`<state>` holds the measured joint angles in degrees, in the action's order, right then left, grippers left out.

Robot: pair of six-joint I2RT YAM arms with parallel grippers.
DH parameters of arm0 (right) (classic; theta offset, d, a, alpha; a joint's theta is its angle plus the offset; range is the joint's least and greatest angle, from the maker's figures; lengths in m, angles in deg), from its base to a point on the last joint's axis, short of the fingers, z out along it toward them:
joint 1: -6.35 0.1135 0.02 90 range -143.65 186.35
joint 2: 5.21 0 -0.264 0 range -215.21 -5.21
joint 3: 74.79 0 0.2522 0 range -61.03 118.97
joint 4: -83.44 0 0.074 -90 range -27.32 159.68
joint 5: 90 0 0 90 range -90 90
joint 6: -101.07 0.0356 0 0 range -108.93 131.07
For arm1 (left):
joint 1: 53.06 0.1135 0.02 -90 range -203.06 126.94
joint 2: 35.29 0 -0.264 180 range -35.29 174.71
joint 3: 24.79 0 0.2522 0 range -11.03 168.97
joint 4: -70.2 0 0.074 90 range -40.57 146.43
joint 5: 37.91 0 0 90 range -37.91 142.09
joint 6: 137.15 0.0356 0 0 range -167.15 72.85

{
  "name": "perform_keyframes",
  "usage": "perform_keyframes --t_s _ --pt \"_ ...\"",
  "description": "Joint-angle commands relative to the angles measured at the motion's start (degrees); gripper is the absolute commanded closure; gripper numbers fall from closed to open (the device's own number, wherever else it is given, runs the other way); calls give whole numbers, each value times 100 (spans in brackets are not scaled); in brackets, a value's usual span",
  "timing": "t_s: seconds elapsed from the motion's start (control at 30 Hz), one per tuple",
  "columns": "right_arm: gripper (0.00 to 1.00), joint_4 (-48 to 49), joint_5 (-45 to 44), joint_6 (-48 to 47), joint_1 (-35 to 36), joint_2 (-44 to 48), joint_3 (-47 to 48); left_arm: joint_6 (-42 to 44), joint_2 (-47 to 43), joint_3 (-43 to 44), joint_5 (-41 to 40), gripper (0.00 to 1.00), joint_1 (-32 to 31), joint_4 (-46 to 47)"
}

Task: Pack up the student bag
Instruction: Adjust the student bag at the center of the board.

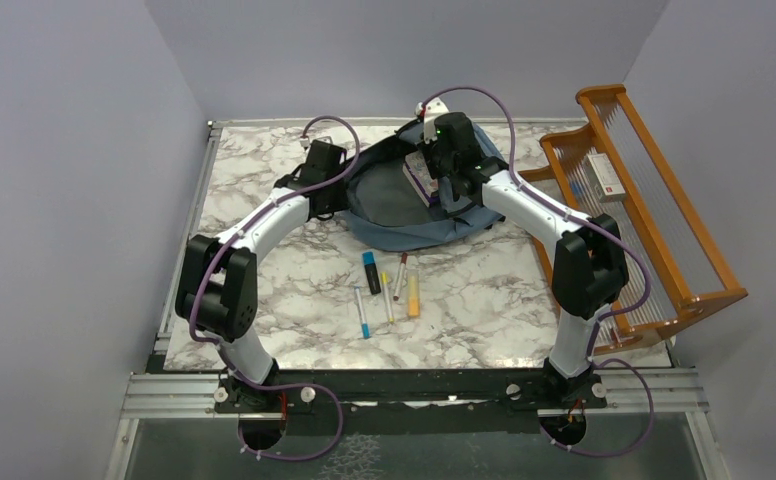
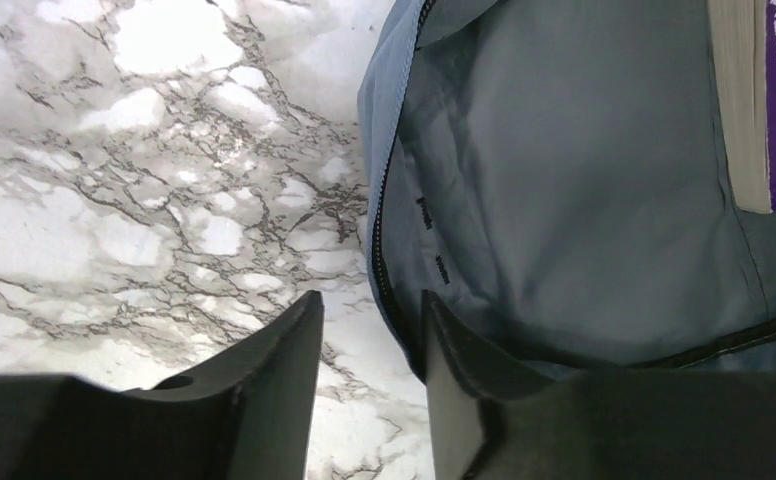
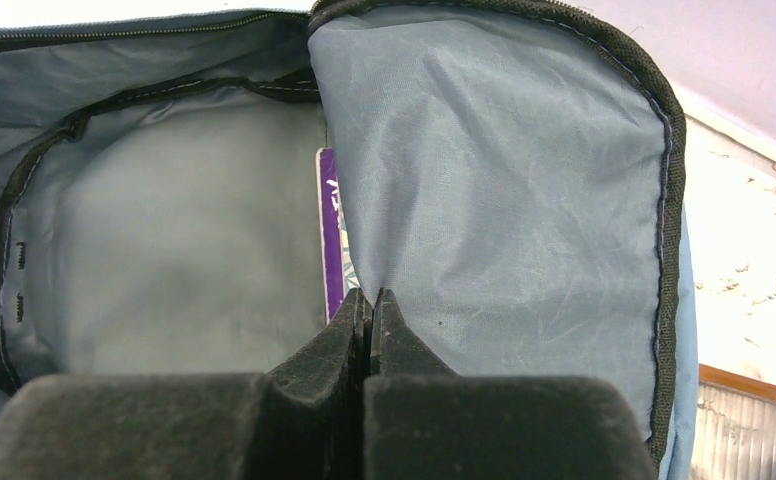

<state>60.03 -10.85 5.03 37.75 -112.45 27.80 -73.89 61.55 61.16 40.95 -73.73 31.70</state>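
The flap is pinched at its fold by my right gripper and the zipper rim is folded back, so I need to take that zipper rim [image 3: 670,210] and pull it over the bag.
The dusty-blue student bag [image 1: 394,222] lies open at the back middle of the marble table. My right gripper [image 1: 442,172] is shut on the bag's lifted flap [image 3: 494,170] and holds it up; the gripper [image 3: 371,295] pinches the fabric at its tips. A purple book [image 3: 331,230] stands inside the bag behind the flap; it also shows in the top view [image 1: 420,178] and the left wrist view [image 2: 754,100]. My left gripper [image 1: 332,192] is open and empty at the bag's left edge; in its wrist view [image 2: 369,310] the zipper rim [image 2: 389,270] runs beside the right finger.
Several pens and markers [image 1: 389,285] lie loose on the table [image 1: 264,170] in front of the bag. An orange wooden rack [image 1: 664,215] stands along the right edge with a small box [image 1: 604,176] on it. Grey walls enclose the table.
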Motion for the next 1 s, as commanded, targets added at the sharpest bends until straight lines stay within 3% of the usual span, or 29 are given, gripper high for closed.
perform_keyframes --t_s 0.0,0.23,0.33,0.43,0.6,0.73,0.97 --pt "99 78 215 -37 53 248 -59 -6 -1 -18 350 64 76 308" --pt "96 57 282 -28 51 232 -27 -59 -40 -100 579 92 80 452" --pt "92 51 341 -28 53 253 -16 -59 -57 -152 619 99 88 488" --pt "83 40 550 -66 51 311 -27 -59 -64 -204 668 100 89 530" --pt "61 -444 1242 -195 51 270 208 -68 -42 -205 726 100 98 561" --pt "55 -374 1155 76 -84 384 92 -68 -33 -205 757 100 98 575" --pt "47 -820 1566 587 -935 149 558 -68 -25 -213 811 100 98 596"
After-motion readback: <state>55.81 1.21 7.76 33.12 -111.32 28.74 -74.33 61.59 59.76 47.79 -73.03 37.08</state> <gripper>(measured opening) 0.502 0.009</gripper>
